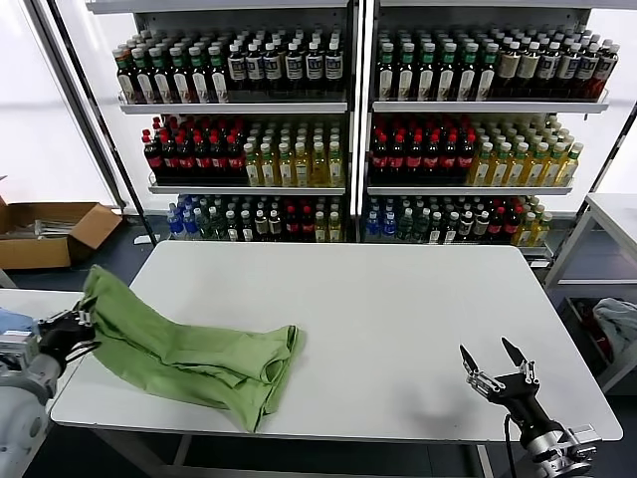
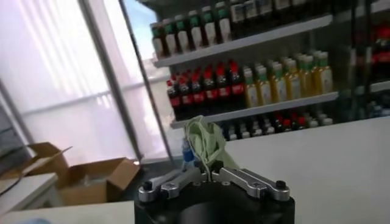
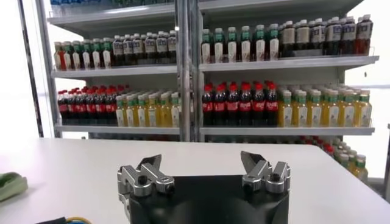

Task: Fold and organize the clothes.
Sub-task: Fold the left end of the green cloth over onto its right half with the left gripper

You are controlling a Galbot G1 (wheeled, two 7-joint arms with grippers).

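Observation:
My left gripper needs to release the light green shirt's lifted corner, now at the table's edge, on the bunched folds lying [image 1: 246, 364] toward the table's middle.
The light green shirt [image 1: 189, 349] lies bunched and partly folded on the left front of the white table [image 1: 398, 319], plain green side up. Its collar, buttons and print are hidden. My left gripper [image 1: 78, 327] is at the table's left edge, shut on the shirt's far left corner and lifting that end. In the left wrist view the green cloth [image 2: 206, 141] sticks up from between the closed fingers of the left gripper [image 2: 207, 175]. My right gripper [image 1: 501, 365] is open and empty above the table's front right corner; it also shows in the right wrist view [image 3: 202, 167].
Shelves of bottles [image 1: 348, 149] stand behind the table. An open cardboard box [image 1: 50, 231] sits on the floor at the far left. A second table [image 1: 615, 214] stands at the right. A green edge of the shirt [image 3: 11, 184] shows far off in the right wrist view.

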